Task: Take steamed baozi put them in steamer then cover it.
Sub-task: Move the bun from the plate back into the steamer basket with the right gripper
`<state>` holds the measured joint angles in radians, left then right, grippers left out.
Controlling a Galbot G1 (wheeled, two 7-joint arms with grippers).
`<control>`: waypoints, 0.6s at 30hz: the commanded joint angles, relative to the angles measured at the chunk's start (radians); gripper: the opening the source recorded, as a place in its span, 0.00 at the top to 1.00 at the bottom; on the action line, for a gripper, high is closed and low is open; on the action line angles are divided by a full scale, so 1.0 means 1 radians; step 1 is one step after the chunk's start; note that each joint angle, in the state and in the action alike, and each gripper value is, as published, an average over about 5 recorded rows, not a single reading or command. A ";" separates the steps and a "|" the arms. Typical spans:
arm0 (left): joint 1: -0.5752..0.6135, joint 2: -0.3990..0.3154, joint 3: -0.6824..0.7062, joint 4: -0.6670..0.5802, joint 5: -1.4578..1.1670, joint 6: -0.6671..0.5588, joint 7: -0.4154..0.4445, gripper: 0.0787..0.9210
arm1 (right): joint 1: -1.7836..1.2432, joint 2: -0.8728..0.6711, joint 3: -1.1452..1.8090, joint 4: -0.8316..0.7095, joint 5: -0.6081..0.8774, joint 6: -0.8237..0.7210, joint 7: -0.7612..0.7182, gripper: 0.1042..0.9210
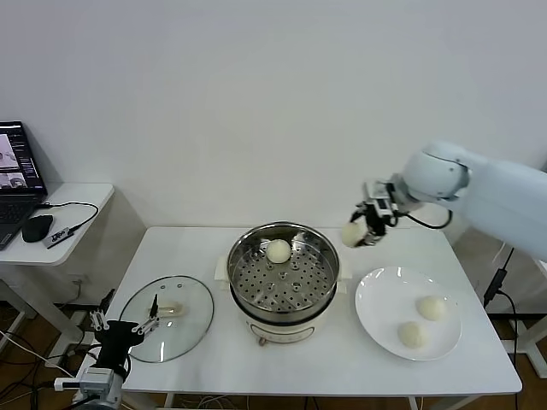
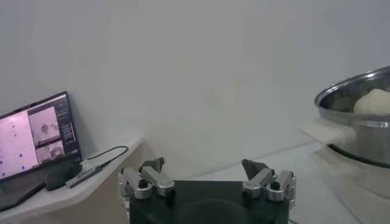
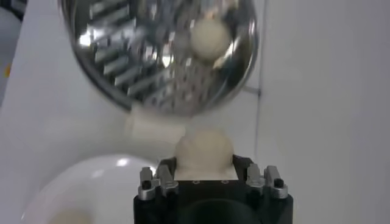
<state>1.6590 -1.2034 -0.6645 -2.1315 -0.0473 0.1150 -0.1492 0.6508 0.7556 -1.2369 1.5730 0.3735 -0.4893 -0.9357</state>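
Next, my right gripper releases the baozi it has onto the perforated tray of the steamer, against the side (image 1: pixel 250 273) that is nearest to the glass cover.
The shiny steamer (image 1: pixel 318 278) stands mid-table with one baozi (image 1: pixel 279 250) on its perforated tray. My right gripper (image 1: pixel 366 227) hovers just right of the steamer's rim, above the table, shut on a second baozi (image 1: pixel 351 233). From the right wrist, that held baozi (image 3: pixel 204 146) fills the right gripper (image 3: pixel 204 163), with the steamer (image 3: pixel 122 67) and its baozi (image 3: pixel 210 36) beyond. Two more baozi (image 1: pixel 432 307) (image 1: pixel 413 334) lie on the white plate (image 1: pixel 380 299). The glass cover (image 1: pixel 184 329) lies flat, left of the steamer. My left gripper (image 1: pixel 124 327) is open, high above the table's left front edge.
A side table at far left carries a laptop (image 1: pixel 19 179), a mouse (image 1: pixel 37 227) and cables. The left wrist view shows the open left gripper (image 2: pixel 207 173), the laptop (image 2: pixel 36 137) and the steamer's side (image 2: pixel 365 131). The wall stands close behind the table.
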 commanded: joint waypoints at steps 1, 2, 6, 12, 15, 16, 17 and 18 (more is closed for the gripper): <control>0.000 -0.010 -0.008 -0.005 0.007 -0.003 -0.001 0.12 | 0.040 0.278 -0.040 -0.036 0.180 -0.092 0.102 0.39; 0.001 -0.011 -0.010 -0.007 0.007 -0.003 -0.001 0.12 | 0.029 0.301 -0.039 -0.051 0.186 -0.098 0.109 0.39; 0.000 -0.014 -0.020 -0.015 0.007 -0.002 -0.001 0.12 | -0.031 0.395 -0.037 -0.119 0.193 -0.117 0.140 0.39; -0.001 -0.020 -0.028 -0.015 0.007 -0.002 -0.001 0.12 | -0.119 0.483 -0.036 -0.176 0.182 -0.147 0.173 0.39; -0.003 -0.026 -0.029 -0.014 0.011 -0.003 -0.002 0.12 | -0.159 0.515 -0.030 -0.198 0.173 -0.158 0.176 0.39; -0.003 -0.028 -0.029 -0.015 0.013 -0.004 -0.002 0.12 | -0.172 0.524 -0.027 -0.205 0.169 -0.160 0.175 0.39; -0.004 -0.030 -0.029 -0.016 0.015 -0.004 -0.002 0.12 | -0.183 0.532 -0.025 -0.212 0.164 -0.162 0.172 0.39; -0.004 -0.032 -0.029 -0.017 0.016 -0.005 -0.002 0.12 | -0.193 0.539 -0.024 -0.219 0.159 -0.163 0.170 0.39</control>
<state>1.6563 -1.2274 -0.6903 -2.1454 -0.0386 0.1123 -0.1506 0.5487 1.1516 -1.2617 1.4234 0.5101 -0.6171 -0.8009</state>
